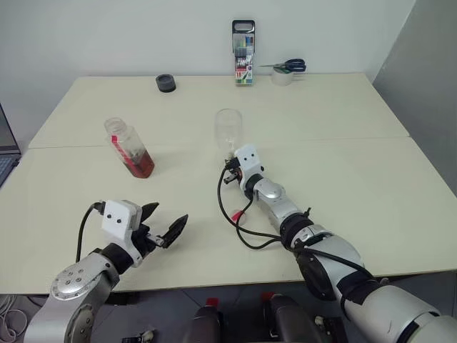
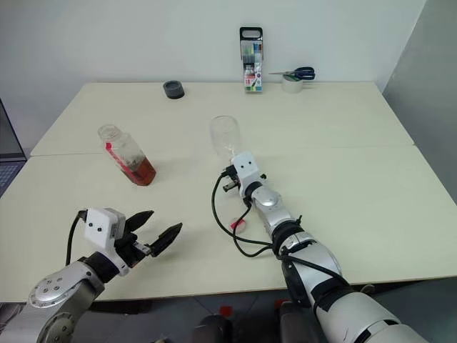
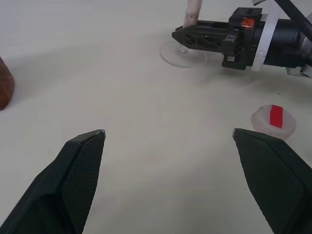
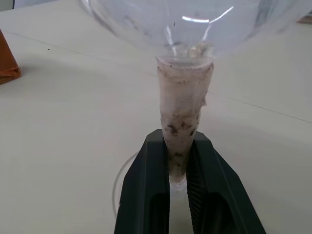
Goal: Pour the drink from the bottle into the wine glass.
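The robot's left gripper needs to close around the reddish-brown drink, on the lower part of the uncapped bottle (image 1: 138, 161) (image 3: 4, 85).
The uncapped bottle (image 1: 128, 148) stands at the table's left, about a third full of the reddish-brown drink (image 1: 140, 165). Its red-and-white cap (image 1: 239, 218) lies on the table by my right forearm. The empty wine glass (image 1: 229, 130) stands upright at the middle of the table. My right gripper (image 4: 178, 146) is shut on the glass's stem (image 4: 184, 105), just above the round foot. My left gripper (image 1: 168, 215) hovers open near the table's front left, nothing between its fingers, short of the bottle and a good way from it.
At the back edge are a black round object (image 1: 166, 83), an upright marker case (image 1: 243, 63) and a tape roll with blue-handled scissors (image 1: 288, 71). A laptop corner (image 1: 6, 153) shows at the far left. The cream table (image 1: 343, 164) has a seam across its middle.
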